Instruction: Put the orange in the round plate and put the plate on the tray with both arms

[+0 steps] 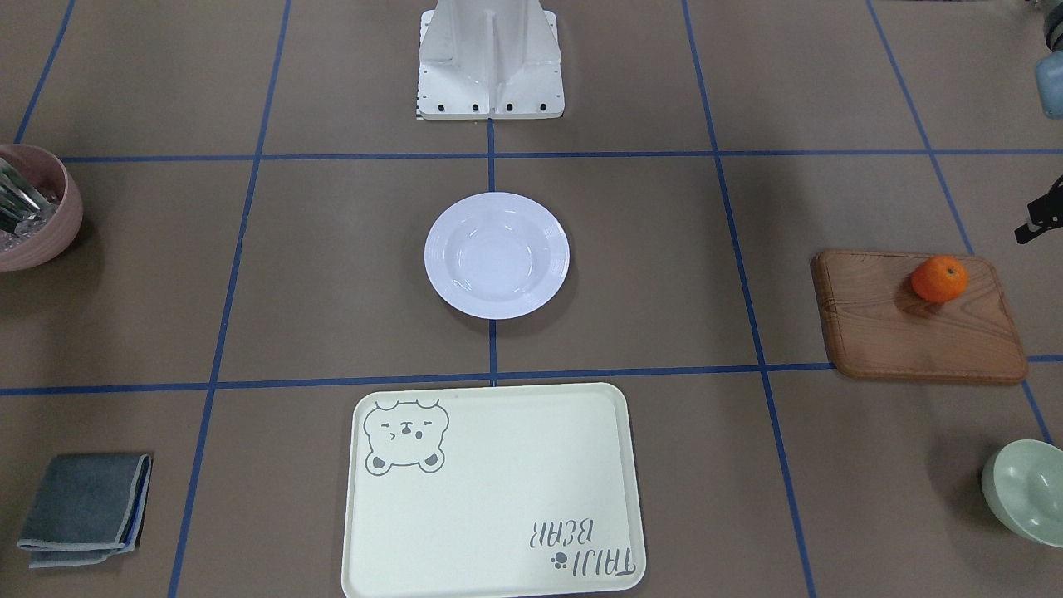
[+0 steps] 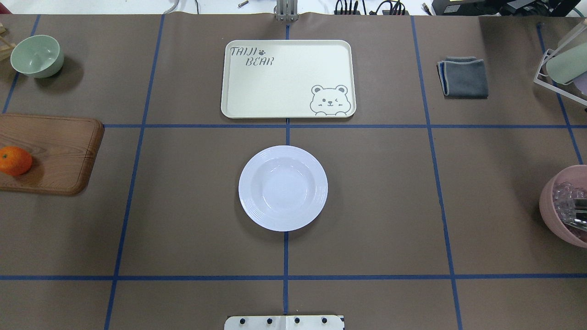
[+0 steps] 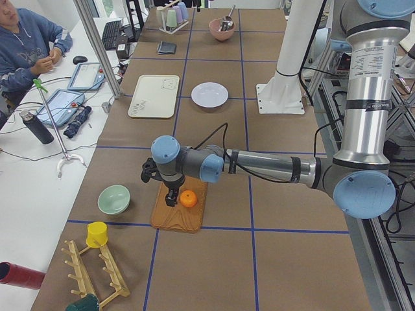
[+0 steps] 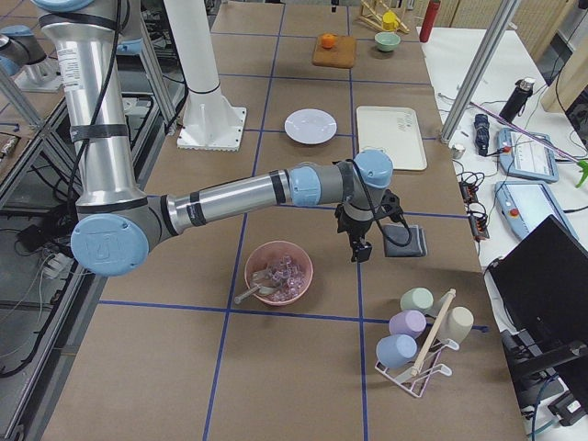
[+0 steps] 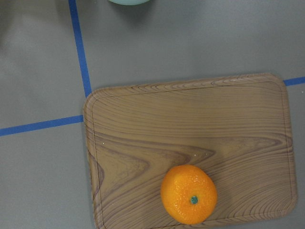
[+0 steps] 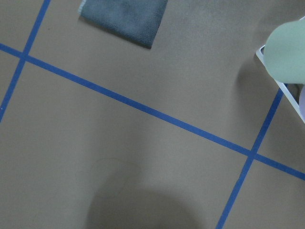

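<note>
I need to next close my left gripper around the middle of the orange (image 1: 939, 279) (image 5: 188, 194) on the brown wooden board, because the orange goes in the round plate.
The orange (image 1: 939, 278) lies on a brown wooden board (image 1: 913, 328) at the table's end on my left, and it fills the lower part of the left wrist view (image 5: 189, 194). My left gripper (image 3: 170, 199) hangs over the board right beside the orange; I cannot tell if it is open or shut. The white round plate (image 2: 283, 188) sits empty at the table's middle. Beyond it lies the cream tray (image 2: 288, 79) with the bear drawing, also empty. My right gripper (image 4: 357, 248) hovers between a pink bowl and a grey cloth, its state unclear.
A pink bowl (image 2: 566, 206) holding utensils and a folded grey cloth (image 2: 463, 77) lie on the right side. A pale green bowl (image 2: 36, 56) stands far left beyond the board. A cup rack (image 4: 423, 340) stands at the right end. A person (image 3: 26, 39) sits at a side desk.
</note>
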Motion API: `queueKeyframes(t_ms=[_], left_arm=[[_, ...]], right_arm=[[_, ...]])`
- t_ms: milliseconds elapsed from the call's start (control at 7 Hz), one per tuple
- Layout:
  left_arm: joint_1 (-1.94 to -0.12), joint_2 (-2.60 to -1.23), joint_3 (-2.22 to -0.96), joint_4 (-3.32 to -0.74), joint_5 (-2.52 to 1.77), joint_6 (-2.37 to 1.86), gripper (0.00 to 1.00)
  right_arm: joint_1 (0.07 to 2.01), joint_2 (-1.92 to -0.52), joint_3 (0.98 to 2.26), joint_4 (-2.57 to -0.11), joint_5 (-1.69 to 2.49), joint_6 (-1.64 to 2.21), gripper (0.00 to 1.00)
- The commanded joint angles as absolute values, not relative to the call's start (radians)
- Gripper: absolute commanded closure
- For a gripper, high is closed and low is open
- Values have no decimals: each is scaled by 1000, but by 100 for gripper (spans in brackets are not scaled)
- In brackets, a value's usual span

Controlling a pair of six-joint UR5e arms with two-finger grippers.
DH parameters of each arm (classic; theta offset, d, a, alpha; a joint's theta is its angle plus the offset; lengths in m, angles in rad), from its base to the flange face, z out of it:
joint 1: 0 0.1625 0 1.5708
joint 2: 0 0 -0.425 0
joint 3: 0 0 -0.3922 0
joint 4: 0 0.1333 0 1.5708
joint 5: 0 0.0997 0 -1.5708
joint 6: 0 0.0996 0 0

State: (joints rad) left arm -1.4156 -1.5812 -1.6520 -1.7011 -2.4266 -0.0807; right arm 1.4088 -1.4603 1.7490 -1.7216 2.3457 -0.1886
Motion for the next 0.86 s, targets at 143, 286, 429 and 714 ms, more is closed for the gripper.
queueKeyframes(t_ms=[143,286,429,714], left_arm=[[-1413,-1580,-1661,-1709,-2425,-81,2],[-1414,-1578,-1652,-1742,-2427,-81,2],[-1413,-1582,-1651,-1752,-2422,-84,2],[-1344,-1597,-1629,-1753,-2416,-194,2]], right_arm=[[1404,-1453,1763,-1726,2370,-186,0],[1404,-1460,1761,-1723,2414,-184,0],[1387,-1454,1764,-1721,2416,-184,0],[1365,-1451,1763,-1706,2416,-175,0]])
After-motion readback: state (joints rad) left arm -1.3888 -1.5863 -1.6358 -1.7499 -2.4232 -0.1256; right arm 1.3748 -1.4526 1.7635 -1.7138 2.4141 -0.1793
